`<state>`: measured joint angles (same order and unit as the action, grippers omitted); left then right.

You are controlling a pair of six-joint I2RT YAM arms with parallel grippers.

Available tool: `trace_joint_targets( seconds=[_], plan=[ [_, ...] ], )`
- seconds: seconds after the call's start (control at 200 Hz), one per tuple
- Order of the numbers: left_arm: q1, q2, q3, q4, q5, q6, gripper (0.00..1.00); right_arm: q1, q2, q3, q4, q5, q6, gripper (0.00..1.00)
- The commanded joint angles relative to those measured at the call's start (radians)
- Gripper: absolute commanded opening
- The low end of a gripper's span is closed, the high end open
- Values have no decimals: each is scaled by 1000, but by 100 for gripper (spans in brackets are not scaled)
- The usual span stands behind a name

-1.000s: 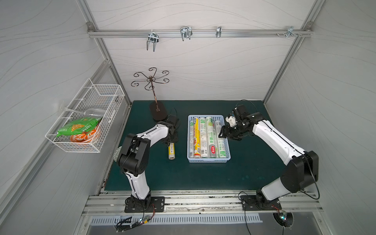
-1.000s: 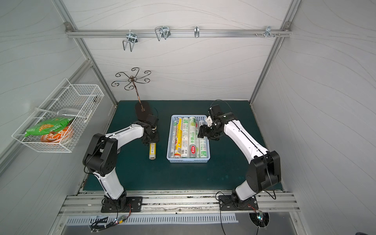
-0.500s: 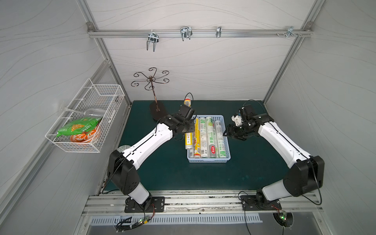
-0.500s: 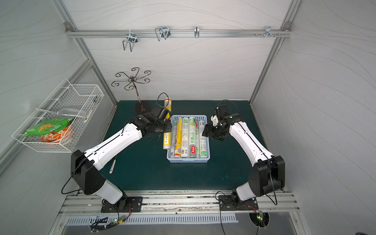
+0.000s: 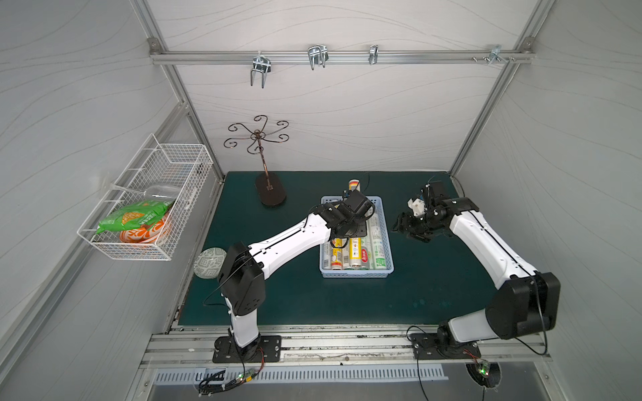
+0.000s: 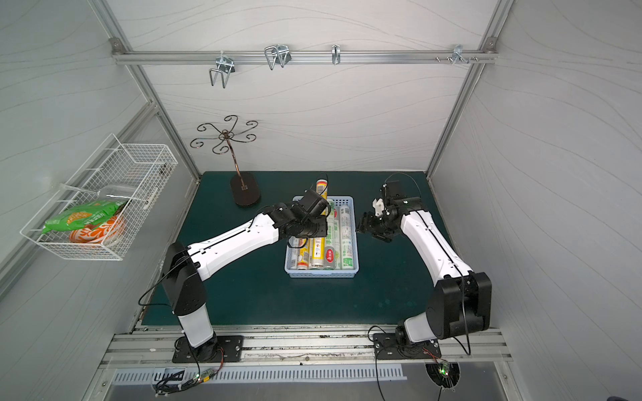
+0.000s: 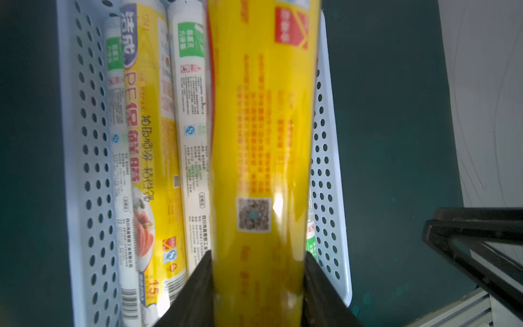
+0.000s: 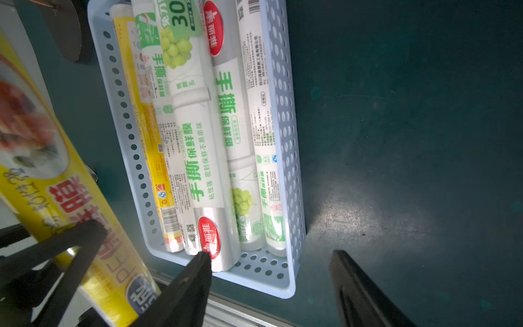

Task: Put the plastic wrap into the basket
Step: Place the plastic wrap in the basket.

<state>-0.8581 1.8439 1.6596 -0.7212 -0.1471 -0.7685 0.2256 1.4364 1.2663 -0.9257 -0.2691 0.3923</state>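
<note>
My left gripper is to put the yellow plastic wrap roll down in the place between the red-labelled roll and the outermost white-green roll (image 5: 371,234).
My left gripper (image 7: 257,283) is shut on a yellow plastic wrap roll (image 7: 263,141) and holds it lengthwise just above the light-blue basket (image 7: 90,141). In both top views the roll's far end (image 5: 354,184) (image 6: 321,187) sticks out past the basket's far rim. Several yellow and white-green rolls (image 5: 357,250) lie side by side in the basket (image 5: 356,274) (image 6: 321,274). My right gripper (image 8: 270,260) (image 5: 403,225) hangs open and empty over the mat just right of the basket (image 8: 285,113). The held roll (image 8: 56,184) also shows in the right wrist view.
A dark metal hook stand (image 5: 267,194) stands at the back left of the green mat. A white wire basket (image 5: 149,208) with a green bag hangs on the left wall. A round patterned object (image 5: 210,262) lies at the mat's left edge.
My left gripper has lifted the yellow roll off the mat left of the basket and carried it right, over the basket. The right gripper has drawn back to the right.
</note>
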Motion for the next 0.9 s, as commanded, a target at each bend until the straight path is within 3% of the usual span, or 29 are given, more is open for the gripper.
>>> trace_joint_targets(
  seconds=[0.0, 0.4, 0.895],
  plan=[
    [-17, 45, 81, 35, 18, -66, 19, -24, -39, -18, 4, -12, -8, 71],
    [-83, 218, 247, -54, 7, -109, 23, -53, -49, -38, 7, -15, -10, 71],
    [-100, 360, 399, -148, -58, -91, 29, -71, -55, -53, 14, -27, -10, 71]
  ],
)
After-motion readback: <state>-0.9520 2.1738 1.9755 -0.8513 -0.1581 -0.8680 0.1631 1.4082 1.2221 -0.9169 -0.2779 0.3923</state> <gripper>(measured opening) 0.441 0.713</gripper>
